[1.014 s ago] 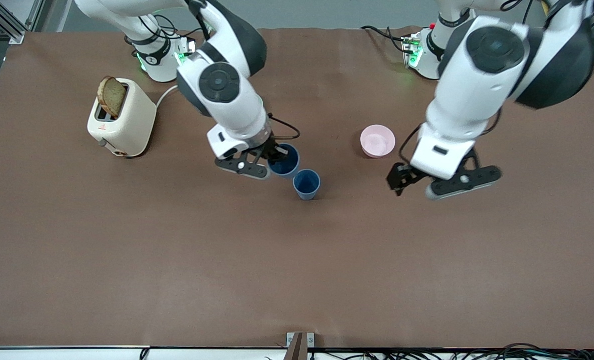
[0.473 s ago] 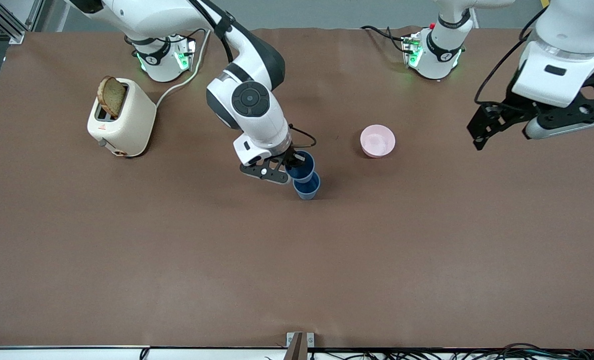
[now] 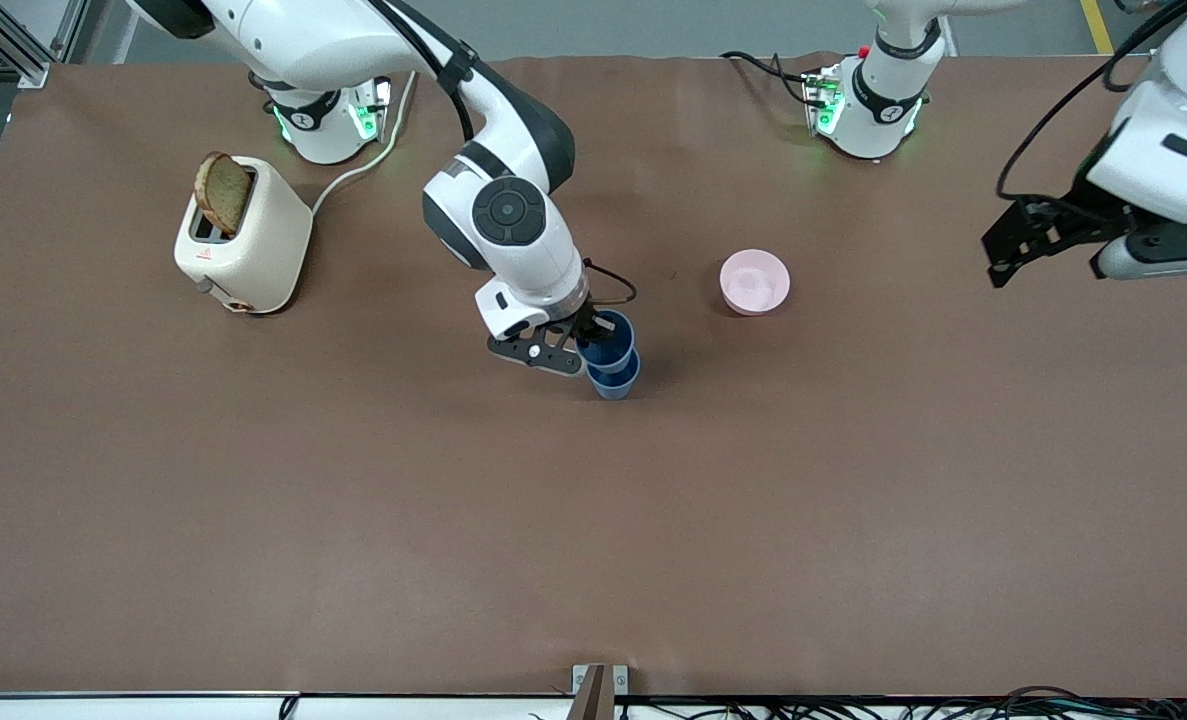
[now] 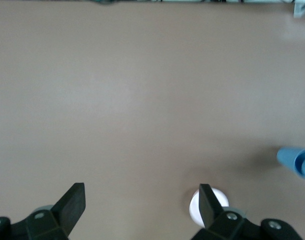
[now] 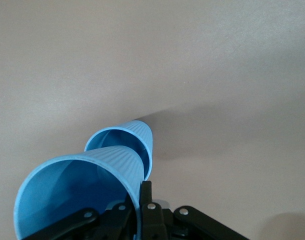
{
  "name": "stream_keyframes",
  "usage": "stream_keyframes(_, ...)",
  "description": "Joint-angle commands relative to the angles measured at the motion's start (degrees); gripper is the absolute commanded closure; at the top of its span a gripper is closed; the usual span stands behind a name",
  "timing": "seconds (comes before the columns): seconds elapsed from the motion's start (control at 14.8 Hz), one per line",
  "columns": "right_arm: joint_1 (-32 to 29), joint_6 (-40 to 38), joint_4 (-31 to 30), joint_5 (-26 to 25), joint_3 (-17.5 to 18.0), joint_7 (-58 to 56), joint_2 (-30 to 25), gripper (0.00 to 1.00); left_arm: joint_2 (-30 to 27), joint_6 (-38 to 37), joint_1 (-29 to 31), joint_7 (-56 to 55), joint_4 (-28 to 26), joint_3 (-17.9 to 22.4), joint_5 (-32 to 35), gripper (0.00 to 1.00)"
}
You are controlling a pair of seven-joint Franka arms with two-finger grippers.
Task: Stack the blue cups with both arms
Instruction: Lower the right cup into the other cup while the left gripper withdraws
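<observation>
The robot's right gripper will release the tilted blue cup, now just above the standing one, inside the opening of the standing blue cup [image 3: 614, 364] [image 5: 123, 145].
One blue cup [image 3: 616, 382] stands upright on the brown table near its middle. My right gripper [image 3: 583, 347] is shut on the rim wall of the other blue cup [image 3: 608, 334] and holds it tilted, just above and partly over the standing one. The right wrist view shows the held cup [image 5: 77, 192] in my right gripper [image 5: 142, 200], with the standing cup's [image 5: 127, 141] open mouth right under it. My left gripper [image 3: 1051, 262] is open and empty, raised over the left arm's end of the table. In the left wrist view its fingers [image 4: 72, 204] are wide apart, with a blue cup [image 4: 296, 161] far off.
A pink bowl [image 3: 754, 281] sits between the cups and the left arm's end; it also shows in the left wrist view [image 4: 194, 207]. A cream toaster [image 3: 243, 235] with a bread slice [image 3: 223, 192] stands toward the right arm's end.
My right gripper carried its cup sideways until it sits over the standing cup. My left arm rose and swung away from the table's middle toward its own end.
</observation>
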Motion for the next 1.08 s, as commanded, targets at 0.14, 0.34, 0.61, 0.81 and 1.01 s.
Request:
stream_keyframes(0.14,0.19,0.16,0.53,-2.14,0.39,1.7,0.74,0.98,-5.64,-1.97,0.42,7.88,-6.34,4.37,-4.16,0.0)
stream_keyframes(0.34,0.19,0.95,0.62,-2.23,0.39,1.7,0.92,0.98,-6.53,-1.97,1.21,7.88,-7.93,4.37,-4.08,0.0)
stream_keyframes(0.61,0.27,1.31,0.8,-3.36,0.38,1.78,1.97,0.98,-6.97,-1.97,1.21,6.82,-8.9,3.84,-3.55,0.0)
stream_keyframes(0.81,0.27,2.98,0.71,-3.55,0.39,1.78,2.41,0.97,-6.79,-1.97,1.04,6.91,-8.72,3.66,-3.37,0.0)
stream_keyframes(1.01,0.45,2.98,0.71,-3.46,0.39,1.78,2.59,0.92,-6.53,-1.8,1.04,6.74,-8.64,3.49,-3.46,0.0)
